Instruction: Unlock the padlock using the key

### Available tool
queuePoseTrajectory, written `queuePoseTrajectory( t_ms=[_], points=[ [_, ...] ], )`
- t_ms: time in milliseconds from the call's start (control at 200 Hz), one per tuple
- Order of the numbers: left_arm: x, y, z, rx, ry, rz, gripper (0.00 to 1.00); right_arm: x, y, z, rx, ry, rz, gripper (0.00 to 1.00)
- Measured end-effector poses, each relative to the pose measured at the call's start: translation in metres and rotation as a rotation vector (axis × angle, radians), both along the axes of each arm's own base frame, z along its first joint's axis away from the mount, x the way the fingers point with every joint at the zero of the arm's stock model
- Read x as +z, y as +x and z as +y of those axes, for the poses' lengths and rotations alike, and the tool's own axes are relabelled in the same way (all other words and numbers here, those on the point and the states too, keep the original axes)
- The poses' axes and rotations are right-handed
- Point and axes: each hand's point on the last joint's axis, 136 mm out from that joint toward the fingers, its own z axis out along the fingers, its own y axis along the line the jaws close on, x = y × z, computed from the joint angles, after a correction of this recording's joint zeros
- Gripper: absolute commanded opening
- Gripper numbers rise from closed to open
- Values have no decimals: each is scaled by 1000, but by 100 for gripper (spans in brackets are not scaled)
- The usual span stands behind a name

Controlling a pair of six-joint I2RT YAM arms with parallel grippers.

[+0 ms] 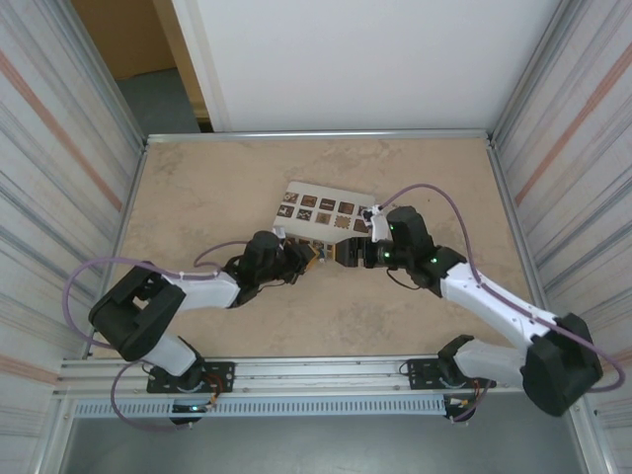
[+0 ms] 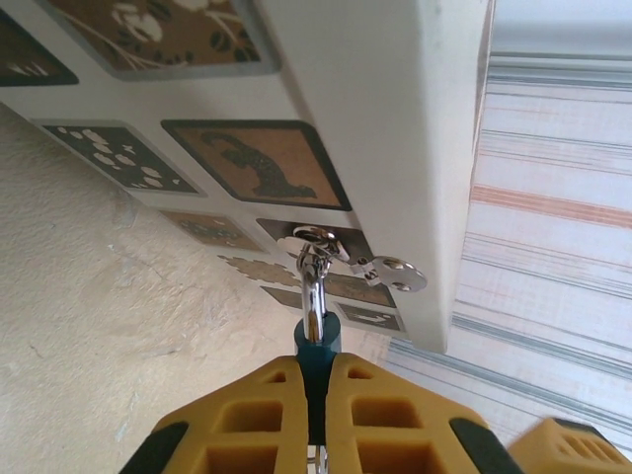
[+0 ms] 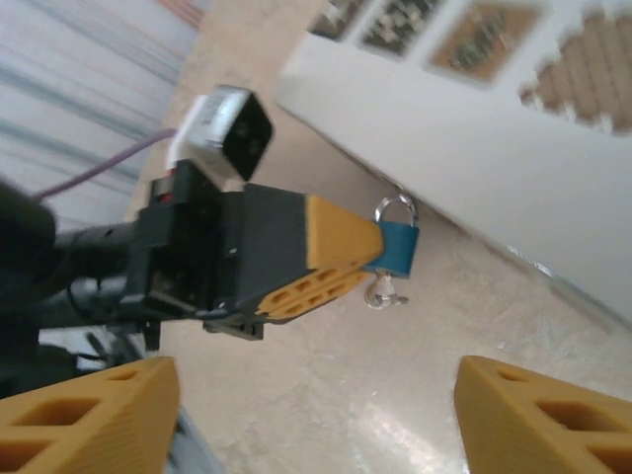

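The key in the bottom side of the padlock is out of line with my open right gripper. Next, I swing round and pinch the key's head [image 3: 381, 293] before I turn it.
The padlock [image 3: 398, 247] is a tiny blue body with a silvery shackle [image 2: 314, 291], held in the air beside the white box. My left gripper [image 2: 318, 363] is shut on the blue body, its yellow fingers [image 3: 341, 242] pinching it from both sides. A small silvery key [image 3: 382, 290] hangs from the underside of the padlock. At the top of the shackle sit a ring and a flat silvery tab [image 2: 399, 274]. My right gripper [image 3: 316, 425] faces the padlock from a short way off, open, with nothing between its fingers [image 3: 538, 420].
The white box [image 1: 331, 209] with dark patterned squares lies tilted on the beige table [image 1: 217, 188], right behind both grippers [image 1: 308, 255] [image 1: 348, 255]. Ribbed walls close in the left and right sides. Bare tabletop lies under the padlock.
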Motion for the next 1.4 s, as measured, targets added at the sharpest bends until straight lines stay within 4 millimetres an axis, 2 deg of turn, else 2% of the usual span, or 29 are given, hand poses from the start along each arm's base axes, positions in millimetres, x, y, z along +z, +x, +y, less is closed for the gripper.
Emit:
queuePoseTrajectory(
  t_ms=[130, 386, 471, 641, 842, 952, 1177, 1248, 1403],
  points=[
    [4, 0, 0, 2, 9, 15, 0, 19, -17, -5, 33, -14, -165, 100],
    [2, -4, 3, 14, 21, 66, 0, 27, -46, 0, 179, -166, -465, 98],
    [-2, -6, 5, 21, 26, 90, 0, 24, -55, 4, 231, -233, -561, 98],
    [-8, -8, 7, 31, 37, 125, 0, 14, -59, 8, 279, -413, -725, 97],
    [-10, -9, 8, 39, 42, 153, 0, -14, -60, 19, 338, -690, -904, 96],
    [-9, -9, 7, 39, 39, 159, 0, -33, -53, 26, 375, -827, -965, 93],
    [-10, -10, 8, 41, 41, 167, 0, -66, -37, 28, 421, -968, -1030, 75],
    [-10, -10, 7, 41, 41, 167, 0, -71, -33, 29, 426, -967, -1026, 69],
    [-10, -10, 7, 41, 41, 167, 0, -68, -21, 32, 403, -925, -1024, 58]
  ],
)
